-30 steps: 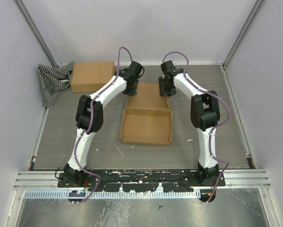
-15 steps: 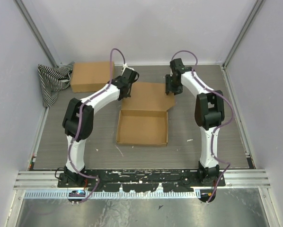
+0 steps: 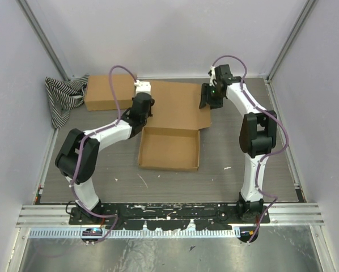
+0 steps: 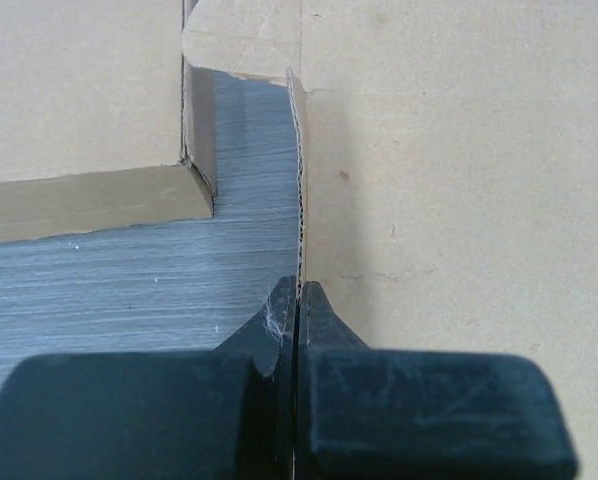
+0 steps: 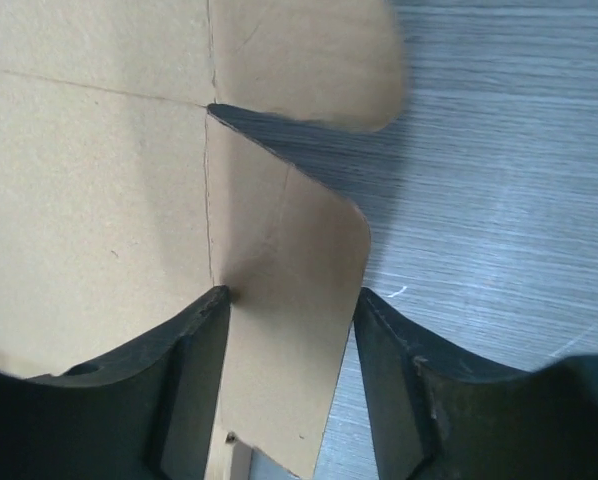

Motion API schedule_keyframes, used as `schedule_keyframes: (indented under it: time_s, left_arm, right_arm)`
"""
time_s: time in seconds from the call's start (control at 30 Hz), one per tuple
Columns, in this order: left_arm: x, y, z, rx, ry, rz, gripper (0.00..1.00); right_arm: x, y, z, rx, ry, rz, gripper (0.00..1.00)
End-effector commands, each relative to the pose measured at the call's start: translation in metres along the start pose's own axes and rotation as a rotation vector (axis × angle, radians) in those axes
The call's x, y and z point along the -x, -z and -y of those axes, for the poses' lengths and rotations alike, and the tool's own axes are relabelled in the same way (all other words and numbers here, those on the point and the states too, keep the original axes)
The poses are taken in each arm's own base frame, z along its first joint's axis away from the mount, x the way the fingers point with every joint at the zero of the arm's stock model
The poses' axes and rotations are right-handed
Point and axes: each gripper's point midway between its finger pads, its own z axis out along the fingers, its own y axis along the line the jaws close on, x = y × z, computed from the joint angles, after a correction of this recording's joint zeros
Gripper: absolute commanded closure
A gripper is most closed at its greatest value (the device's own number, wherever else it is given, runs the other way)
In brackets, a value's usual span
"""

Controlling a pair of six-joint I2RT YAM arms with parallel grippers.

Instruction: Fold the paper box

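Observation:
The left gripper pinches the lid's side flap too near the hinge, so it should open and take the flap closer to its far corner [image 4: 296, 92] before it raises the lid.
The brown paper box has an open tray [image 3: 168, 150] with its lid [image 3: 178, 105] laid back almost flat toward the rear wall. My left gripper [image 3: 142, 97] is at the lid's left edge. In the left wrist view it [image 4: 299, 292] is shut on the lid's left side flap [image 4: 301, 170], which stands edge-on. My right gripper [image 3: 207, 101] is at the lid's right edge. In the right wrist view it [image 5: 289, 312] is open, and its fingers [image 5: 191, 345] straddle the rounded right side flap [image 5: 289, 260] without pinching it.
A closed brown box [image 3: 109, 92] lies at the back left and also shows in the left wrist view [image 4: 79, 90]. A striped cloth [image 3: 63, 97] is bunched against the left wall. Grey walls enclose the table on three sides.
The lid has swung back from near upright to almost flat. Both grippers moved apart, the left one to the left and the right one to the right. The tray slid slightly left.

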Motion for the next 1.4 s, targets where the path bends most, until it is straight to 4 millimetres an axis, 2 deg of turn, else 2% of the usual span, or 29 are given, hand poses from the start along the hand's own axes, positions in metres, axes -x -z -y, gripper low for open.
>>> schedule_keyframes:
  time_s: [0.0,0.2,0.37,0.4,0.5,0.6,0.63,0.67,0.73,0.8,0.87,0.93,1.0,1.13,1.27,1.37]
  left_arm:
    - [0.053,0.012,-0.004,-0.018,0.128,0.27,1.0]
    - [0.065,0.025,-0.003,-0.075,0.168,0.399,1.0]
    - [0.073,0.031,0.002,-0.115,0.153,0.449,1.0]
    - [0.074,0.032,0.002,-0.117,0.147,0.455,1.0]
    - [0.079,0.034,0.002,-0.12,0.144,0.47,1.0]
    - [0.083,0.035,0.002,-0.123,0.139,0.483,1.0]
    - [0.084,0.035,0.002,-0.123,0.136,0.486,1.0]
    - [0.086,0.035,0.002,-0.121,0.135,0.49,0.97]
    - [0.088,0.036,0.0,-0.113,0.132,0.487,0.83]
    - [0.091,0.04,-0.004,-0.095,0.12,0.475,0.54]
    - [0.09,0.043,-0.013,-0.048,0.097,0.428,0.42]
    - [0.099,0.051,-0.026,0.017,0.069,0.386,0.27]
    - [0.106,0.058,-0.038,0.065,0.034,0.328,0.22]
    - [0.117,0.063,-0.056,0.07,-0.014,0.184,0.2]
    - [0.136,0.069,-0.054,-0.034,-0.014,0.086,0.24]
    - [0.131,0.071,-0.045,-0.1,-0.052,-0.028,0.27]
  right_arm:
    - [0.026,0.043,-0.03,0.17,0.062,0.097,0.38]
    - [0.036,0.058,-0.032,0.216,0.092,0.136,0.34]
    - [0.048,0.069,-0.035,0.224,0.114,0.163,0.43]
    - [0.049,0.071,-0.036,0.227,0.12,0.16,0.47]
    - [0.051,0.075,-0.037,0.223,0.128,0.152,0.67]
    - [0.056,0.078,-0.028,0.147,0.107,0.17,0.94]
    - [0.057,0.078,-0.025,0.114,0.108,0.178,0.96]
    - [0.059,0.08,-0.022,0.08,0.111,0.191,0.98]
    - [0.066,0.088,-0.017,0.022,0.13,0.234,0.98]
    - [0.075,0.096,-0.015,-0.025,0.162,0.293,0.99]
    - [0.079,0.1,-0.015,-0.059,0.209,0.353,0.99]
    - [0.088,0.106,-0.019,-0.061,0.255,0.446,0.99]
    - [0.089,0.109,-0.024,-0.04,0.292,0.515,0.99]
    - [0.082,0.113,-0.037,0.025,0.373,0.647,0.99]
    - [0.079,0.118,-0.044,0.041,0.388,0.713,0.99]
    - [0.08,0.118,-0.045,0.039,0.379,0.715,0.98]
